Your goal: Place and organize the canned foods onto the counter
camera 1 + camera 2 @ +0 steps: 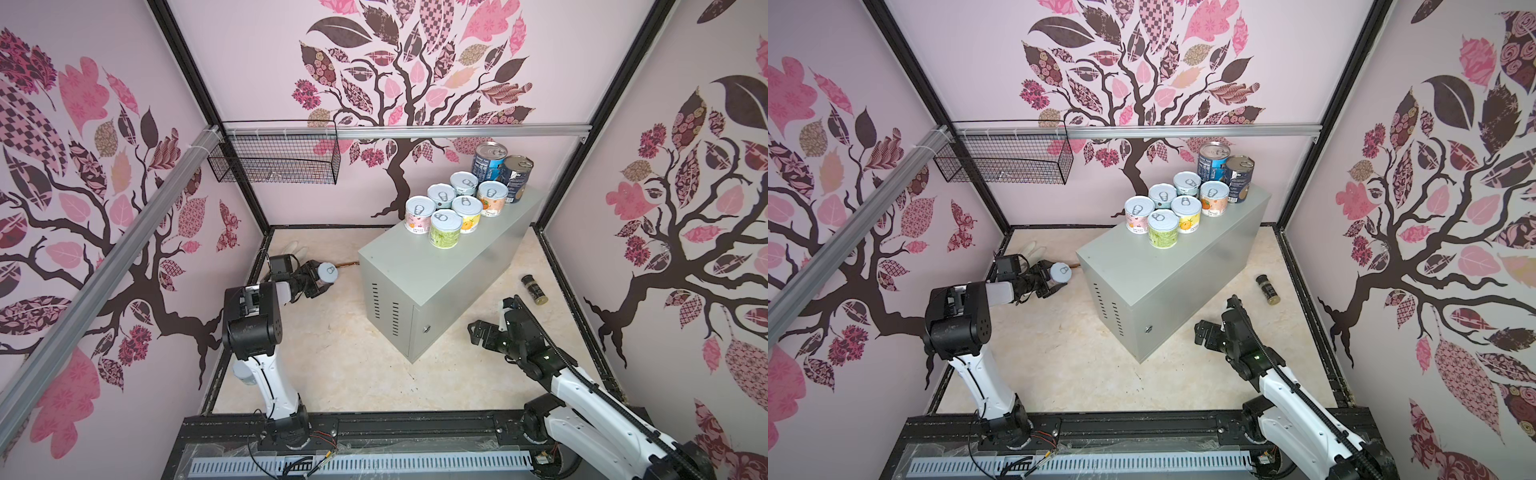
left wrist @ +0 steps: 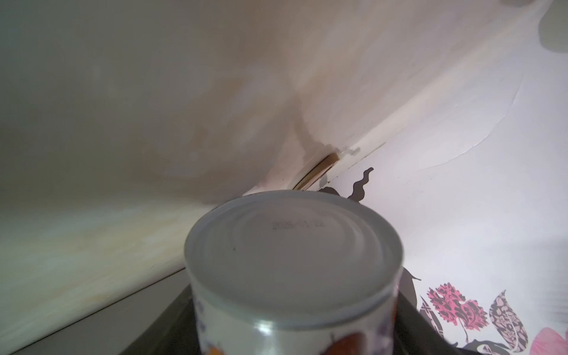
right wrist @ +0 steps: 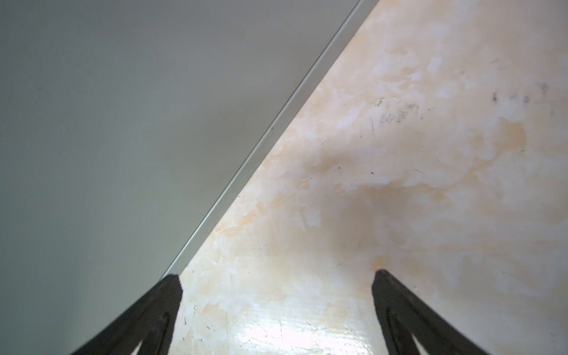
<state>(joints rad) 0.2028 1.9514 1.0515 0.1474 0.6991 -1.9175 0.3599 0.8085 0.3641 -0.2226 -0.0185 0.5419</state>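
My left gripper holds the can by its side, lid up and bottom toward the table, so next I set it down and grip its lid end (image 1: 328, 272) from above.
My left gripper (image 1: 321, 277) (image 1: 1054, 276) (image 2: 295, 333) is shut on a short can (image 1: 327, 272) (image 1: 1061, 271) (image 2: 292, 261). It holds the can clear of the floor, left of the counter (image 1: 415, 270) (image 1: 1133, 270), pull-tab lid up. On the counter's far end stand several short pastel cans (image 1: 444, 226) (image 1: 1163, 226) in a tight cluster. Behind them are two taller dark cans (image 1: 489, 160) (image 1: 515, 178) (image 1: 1212, 160). My right gripper (image 1: 478, 332) (image 1: 1202, 330) (image 3: 277, 274) is open and empty, low over the floor beside the counter's near right side (image 3: 123, 138).
A small dark spice jar (image 1: 535, 289) (image 1: 1267, 289) lies on the floor right of the counter. A black wire basket (image 1: 274, 160) (image 1: 1005, 160) hangs on the back rail. A white object (image 1: 293, 249) lies in the back left corner. Walls enclose the floor on three sides.
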